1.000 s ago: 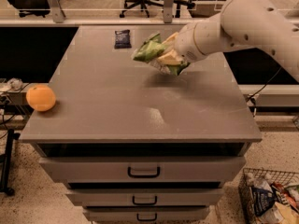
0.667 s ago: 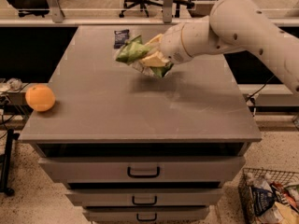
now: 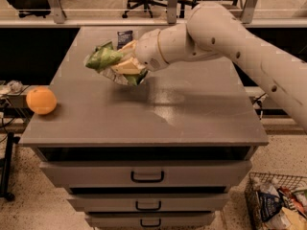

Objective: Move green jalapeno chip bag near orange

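The robot's gripper will release the green jalapeno chip bag on the grey cabinet top diagonally [image 3: 88,79] behind the orange.
The green jalapeno chip bag [image 3: 104,58] is crumpled and held above the left-centre of the grey cabinet top [image 3: 192,109]. My gripper [image 3: 125,66] is shut on the bag, its pale fingers wrapped in the foil, with the white arm reaching in from the right. The orange [image 3: 41,100] sits at the cabinet's left front edge, well to the left of and below the bag.
A small dark packet [image 3: 124,35] lies at the back of the cabinet top. Drawers with handles [image 3: 147,177] face front. A wire basket [image 3: 278,202] with packets stands on the floor at lower right. Office chairs stand behind a rail.
My gripper has carried the chip bag leftward over the cabinet top, closer to the orange. The orange has not moved.
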Robot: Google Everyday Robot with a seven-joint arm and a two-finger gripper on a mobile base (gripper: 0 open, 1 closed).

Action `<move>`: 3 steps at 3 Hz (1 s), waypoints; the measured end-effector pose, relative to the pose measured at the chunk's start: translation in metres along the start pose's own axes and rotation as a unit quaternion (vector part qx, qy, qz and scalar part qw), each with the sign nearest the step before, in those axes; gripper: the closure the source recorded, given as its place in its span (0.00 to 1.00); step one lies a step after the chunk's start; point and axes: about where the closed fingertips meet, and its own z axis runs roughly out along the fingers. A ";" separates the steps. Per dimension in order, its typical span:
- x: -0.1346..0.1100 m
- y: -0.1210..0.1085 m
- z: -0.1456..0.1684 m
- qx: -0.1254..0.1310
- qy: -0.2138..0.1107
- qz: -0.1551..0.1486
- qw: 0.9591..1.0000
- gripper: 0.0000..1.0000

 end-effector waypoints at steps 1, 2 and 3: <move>-0.003 0.015 0.030 -0.019 -0.006 0.009 1.000 1.00; -0.004 0.023 0.053 -0.025 -0.006 0.019 0.999 1.00; -0.008 0.028 0.068 -0.027 -0.007 0.030 0.999 1.00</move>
